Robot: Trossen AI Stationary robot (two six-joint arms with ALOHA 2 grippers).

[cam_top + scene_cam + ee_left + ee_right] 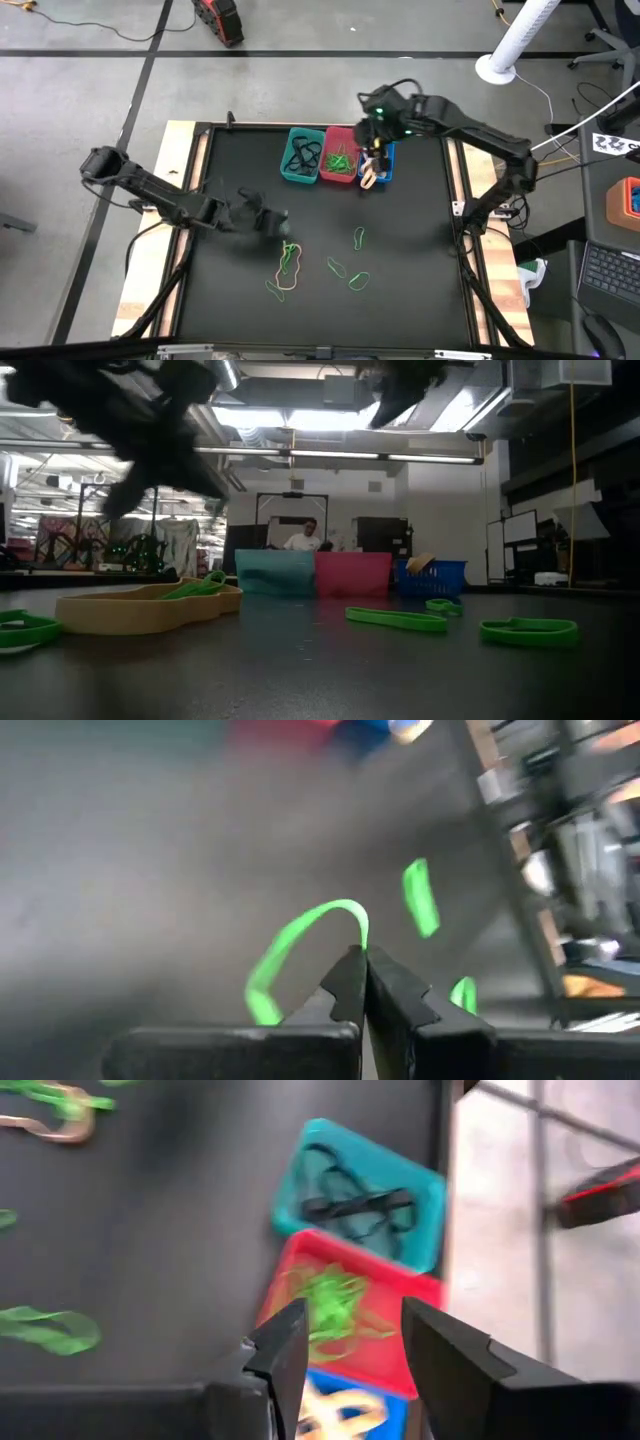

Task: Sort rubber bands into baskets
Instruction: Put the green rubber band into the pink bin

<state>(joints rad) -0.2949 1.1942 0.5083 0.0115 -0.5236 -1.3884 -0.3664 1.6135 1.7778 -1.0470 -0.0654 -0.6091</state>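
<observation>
My left gripper should release the green band onto the pile of green bands in the red basket point(343, 163).
Three baskets stand in a row at the table's far middle: teal point(301, 155) with black rubber bands, red point(339, 157) with green ones, blue point(381, 166) with tan ones. My left gripper point(275, 222) is at mid-table, just beyond the loose bands, and is shut on a green rubber band point(290, 945). My right gripper point(372, 150) hovers open and empty over the red and blue baskets point(350, 1350). Loose green bands point(358, 237) point(359, 281) and a tan band with a green one point(288, 265) lie flat on the near half of the table. My left gripper pinches the green band between its two fingertips at one end of its loop point(358, 928). The rest of the band arcs out ahead of the fingers as an open loop. Whether its far part touches the table I cannot tell.
The black mat's wooden side rails point(185, 150) point(462, 170) bound the table. In the low view, tan point(140, 610) and green bands point(395, 618) point(528, 630) lie in front of the baskets point(352, 573). A person sits far behind in the room point(303, 538).
</observation>
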